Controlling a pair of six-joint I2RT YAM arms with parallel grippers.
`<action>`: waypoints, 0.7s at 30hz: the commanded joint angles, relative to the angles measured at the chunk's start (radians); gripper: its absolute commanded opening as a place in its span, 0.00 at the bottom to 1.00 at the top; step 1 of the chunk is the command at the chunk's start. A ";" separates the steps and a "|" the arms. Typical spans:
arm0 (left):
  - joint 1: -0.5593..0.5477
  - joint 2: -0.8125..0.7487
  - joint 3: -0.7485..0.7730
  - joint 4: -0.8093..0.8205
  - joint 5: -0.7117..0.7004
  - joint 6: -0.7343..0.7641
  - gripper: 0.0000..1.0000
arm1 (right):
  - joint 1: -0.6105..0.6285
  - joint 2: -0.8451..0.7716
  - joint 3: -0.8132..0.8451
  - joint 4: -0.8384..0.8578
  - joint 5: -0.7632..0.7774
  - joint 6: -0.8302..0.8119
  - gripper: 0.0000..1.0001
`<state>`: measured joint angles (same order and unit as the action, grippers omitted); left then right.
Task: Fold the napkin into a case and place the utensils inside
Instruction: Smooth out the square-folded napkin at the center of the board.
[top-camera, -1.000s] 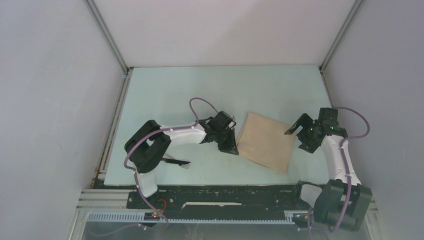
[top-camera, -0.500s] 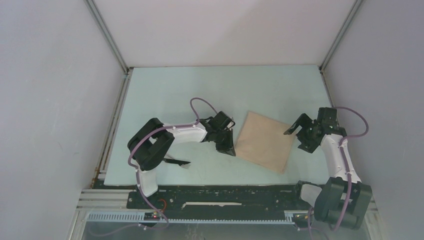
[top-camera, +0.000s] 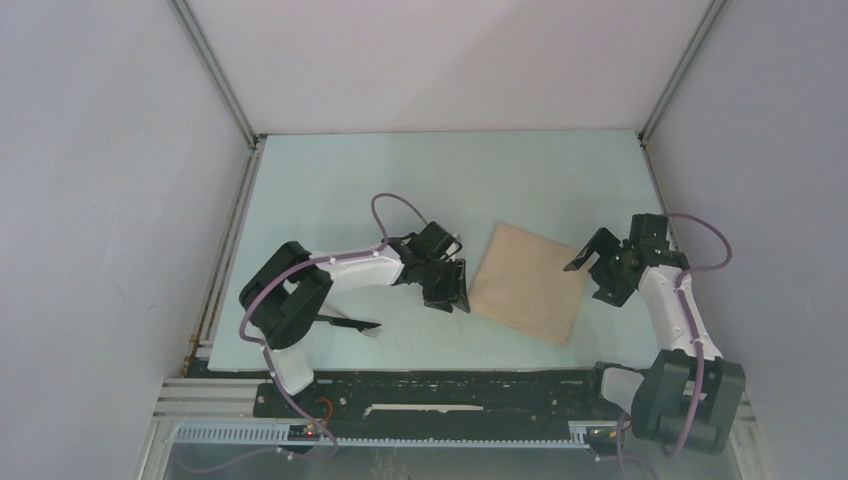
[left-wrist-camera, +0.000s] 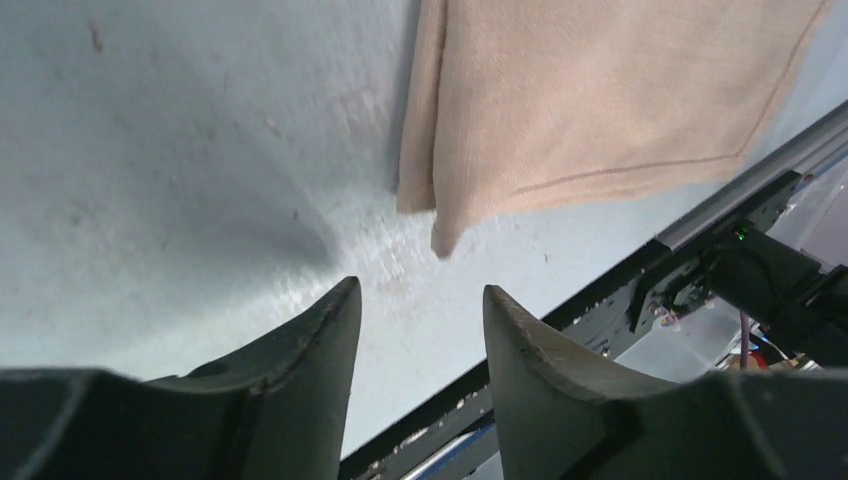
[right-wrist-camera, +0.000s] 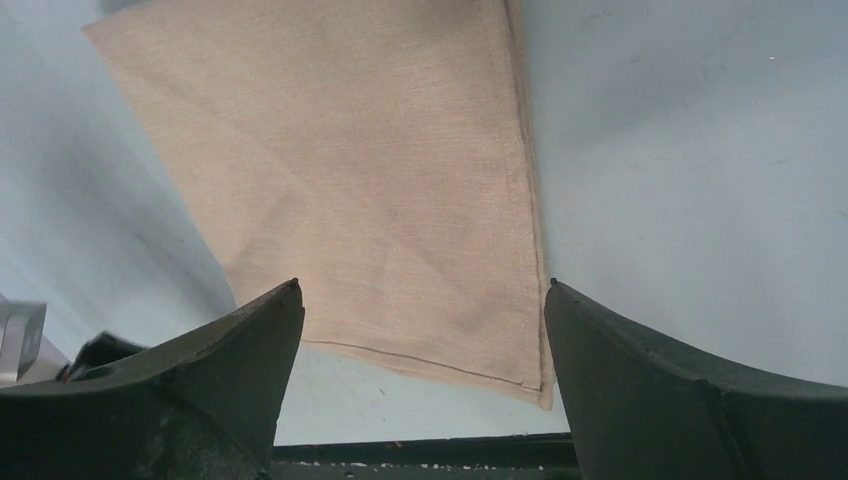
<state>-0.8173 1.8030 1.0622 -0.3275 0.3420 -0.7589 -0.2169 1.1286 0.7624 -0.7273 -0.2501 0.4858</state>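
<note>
The napkin's upper layer overhangs its lower one at the napkin's near corner; my left gripper should pinch both layers (left-wrist-camera: 430, 200) there, evening them before placing utensils.
The tan napkin (top-camera: 525, 283) lies folded into a flat rectangle, right of the table's middle. My left gripper (top-camera: 453, 298) is open and empty, low over the table just left of the napkin's near-left corner; its wrist view shows that corner (left-wrist-camera: 445, 235) a little ahead of the fingertips. My right gripper (top-camera: 590, 278) is wide open and empty at the napkin's right edge; its wrist view shows the napkin (right-wrist-camera: 370, 180) lying between and ahead of the jaws. One black utensil (top-camera: 352, 324) lies near the left arm, partly hidden by it. A pale fork lies crossed with the black utensil.
The black front rail (top-camera: 450, 385) runs along the table's near edge and also shows in the left wrist view (left-wrist-camera: 720, 215). Grey walls close the table on the left, back and right.
My left gripper has drawn back a little to the left from the napkin's corner. The napkin's left side has shifted slightly left. My right gripper has moved slightly left and down.
</note>
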 joint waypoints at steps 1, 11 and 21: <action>0.017 -0.112 0.004 -0.049 -0.029 0.078 0.54 | -0.052 0.079 0.032 0.068 0.001 0.017 0.96; 0.044 0.063 0.144 -0.018 0.039 0.098 0.47 | -0.139 0.339 0.095 0.230 -0.084 -0.058 0.71; 0.058 0.139 0.088 0.011 0.010 0.105 0.28 | -0.135 0.460 0.138 0.304 -0.075 -0.058 0.46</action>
<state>-0.7734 1.9205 1.1721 -0.3439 0.3737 -0.6758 -0.3531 1.5681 0.8661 -0.4721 -0.3389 0.4496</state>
